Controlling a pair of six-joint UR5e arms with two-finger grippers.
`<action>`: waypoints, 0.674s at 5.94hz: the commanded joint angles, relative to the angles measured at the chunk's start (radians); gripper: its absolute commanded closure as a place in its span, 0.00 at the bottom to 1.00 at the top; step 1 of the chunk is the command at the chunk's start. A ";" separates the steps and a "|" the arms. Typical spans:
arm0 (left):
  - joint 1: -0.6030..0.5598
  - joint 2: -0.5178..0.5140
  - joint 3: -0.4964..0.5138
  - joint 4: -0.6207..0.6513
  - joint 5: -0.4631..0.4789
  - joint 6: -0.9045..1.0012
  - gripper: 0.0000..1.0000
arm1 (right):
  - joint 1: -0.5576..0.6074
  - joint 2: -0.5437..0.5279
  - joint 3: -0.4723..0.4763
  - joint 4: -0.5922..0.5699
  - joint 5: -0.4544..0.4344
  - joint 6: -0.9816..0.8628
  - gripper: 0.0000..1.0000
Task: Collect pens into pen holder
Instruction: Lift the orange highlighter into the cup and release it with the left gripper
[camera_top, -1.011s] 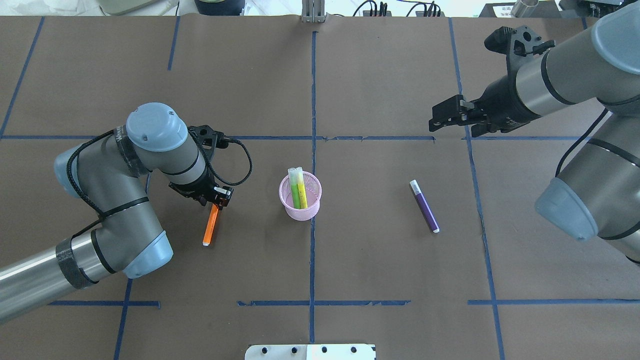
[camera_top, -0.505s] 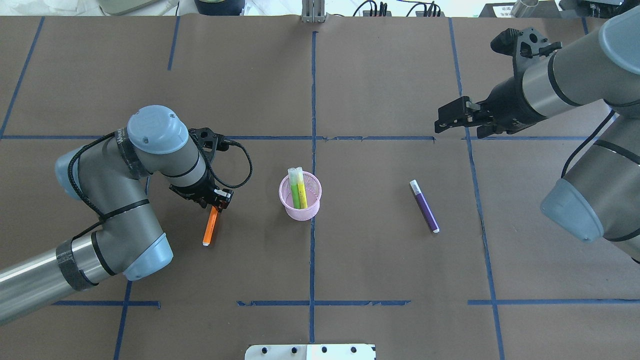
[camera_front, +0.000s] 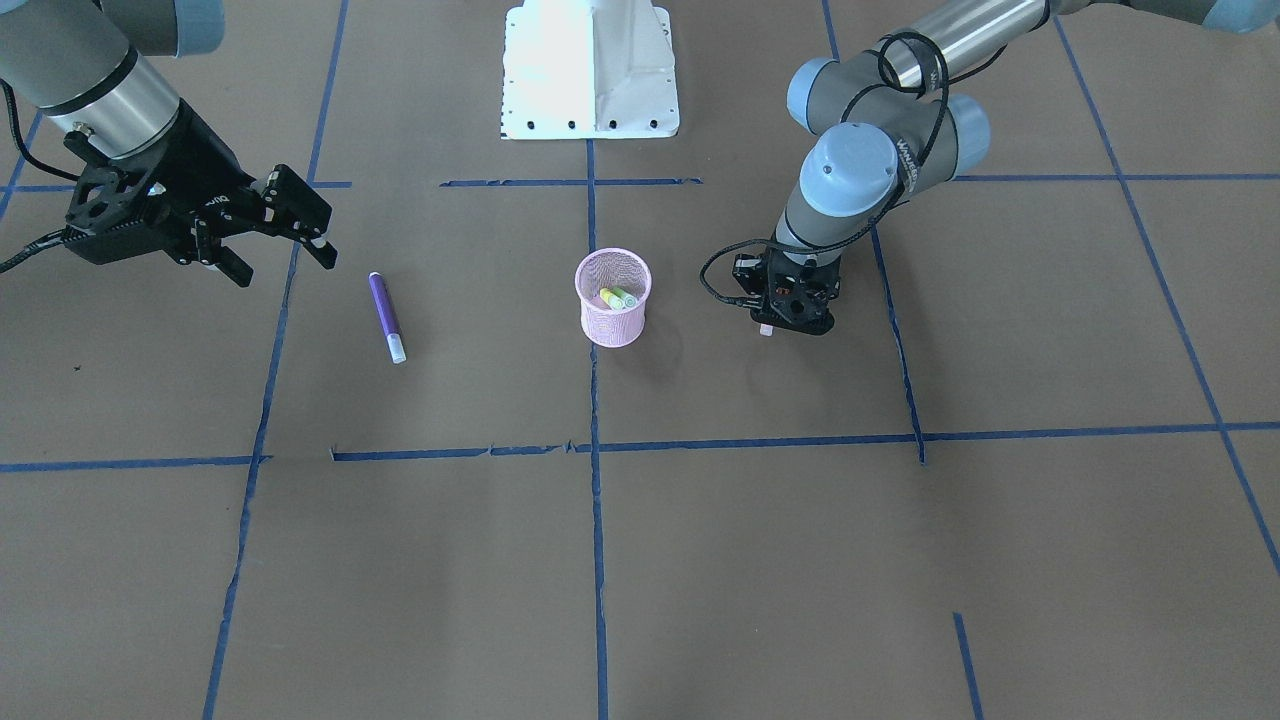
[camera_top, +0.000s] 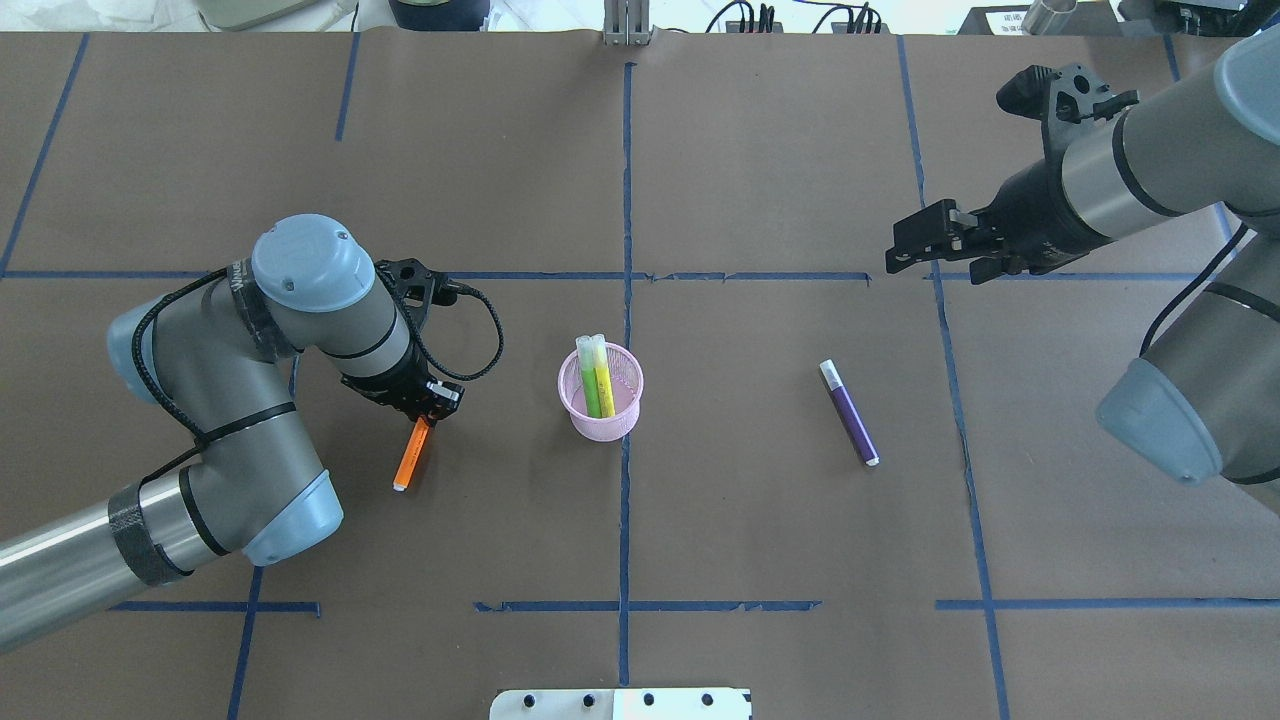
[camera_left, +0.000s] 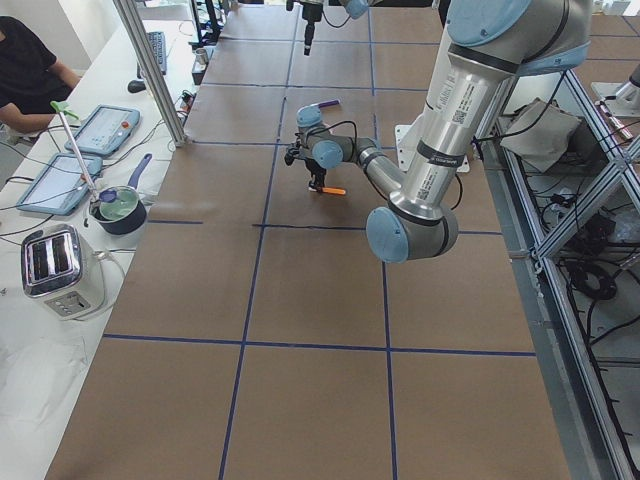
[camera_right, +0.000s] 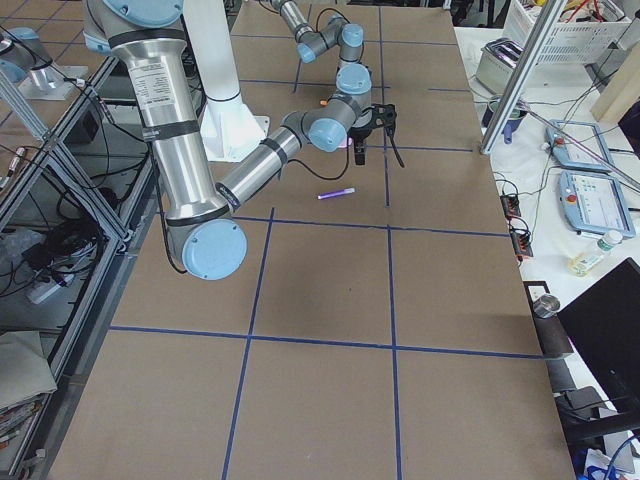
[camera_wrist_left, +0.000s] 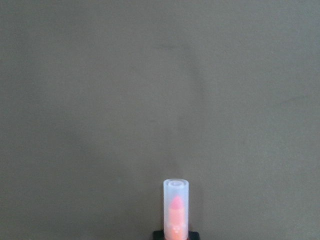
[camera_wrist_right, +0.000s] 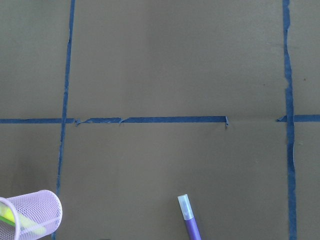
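Note:
Next, my left gripper releases the orange pen inside the pink mesh pen holder (camera_front: 613, 292), so that it goes against the yellowish pen and the green pen.
The pink mesh pen holder (camera_top: 606, 428) stands mid-table with a green pen (camera_top: 589, 378) and a yellowish pen (camera_top: 604, 378) inside; it also shows in the front view (camera_front: 612, 328). My left gripper (camera_top: 430, 402) is left of the holder, shut on the orange pen (camera_top: 408, 458) near its capped end. The pale cap (camera_wrist_left: 176, 200) points away in the left wrist view. The purple pen (camera_top: 850, 415) lies on the table right of the holder, also in the right wrist view (camera_wrist_right: 191, 225). My right gripper (camera_top: 905, 250) is open and empty, high beyond the purple pen.
The robot's white base plate (camera_top: 620, 703) sits at the near table edge. Blue tape lines (camera_top: 626, 200) cross the brown table cover. A side bench with a toaster (camera_left: 55, 268) and a pot (camera_left: 120, 208) runs along the far edge.
My left gripper has shifted slightly with the orange pen, whose free end swung a little left. My right arm has drawn back to the right, away from the table's middle.

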 joint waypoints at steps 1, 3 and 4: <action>-0.011 -0.016 -0.086 0.003 0.009 -0.011 1.00 | 0.017 -0.063 -0.022 -0.003 0.019 -0.074 0.01; -0.049 -0.071 -0.220 -0.002 0.149 -0.049 1.00 | -0.047 -0.076 -0.056 -0.041 0.017 -0.085 0.01; -0.034 -0.078 -0.228 -0.130 0.246 -0.180 1.00 | -0.076 -0.065 -0.056 -0.049 0.005 -0.082 0.01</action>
